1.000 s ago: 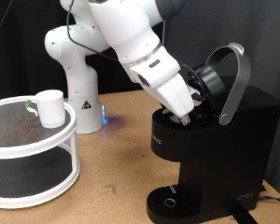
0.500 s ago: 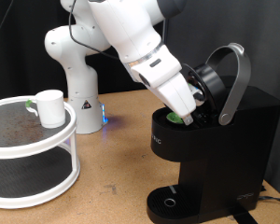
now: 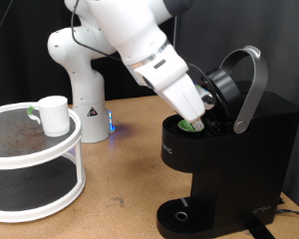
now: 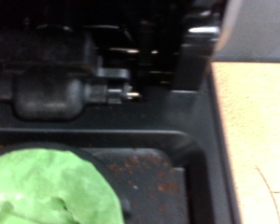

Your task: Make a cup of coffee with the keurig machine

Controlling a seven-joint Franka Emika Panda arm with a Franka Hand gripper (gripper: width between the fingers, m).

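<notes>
Next, my gripper needs to go just behind the top of the keurig machine's raised lid handle (image 3: 255,52) and close there.
The keurig machine (image 3: 239,149) stands at the exterior view's right with its grey-silver lid handle (image 3: 251,85) raised and the pod chamber open. A green-topped pod (image 3: 190,125) sits in the chamber mouth and fills a corner of the wrist view (image 4: 47,187). My gripper (image 3: 201,118) hangs right over the chamber, just above the pod; no fingers show in the wrist view. The white cup (image 3: 55,115) stands on the top tier of a round rack (image 3: 35,157) at the exterior view's left, far from the gripper.
My own white robot base (image 3: 78,70) with a blue light (image 3: 111,124) stands behind the rack. The machine's round drip tray (image 3: 179,214) holds nothing. Bare wooden table (image 3: 125,164) lies between the rack and the machine.
The arm has drawn slightly up and to the exterior view's left, still over the chamber. The green pod, partly hidden by the gripper a second ago, now shows more clearly in the chamber.
</notes>
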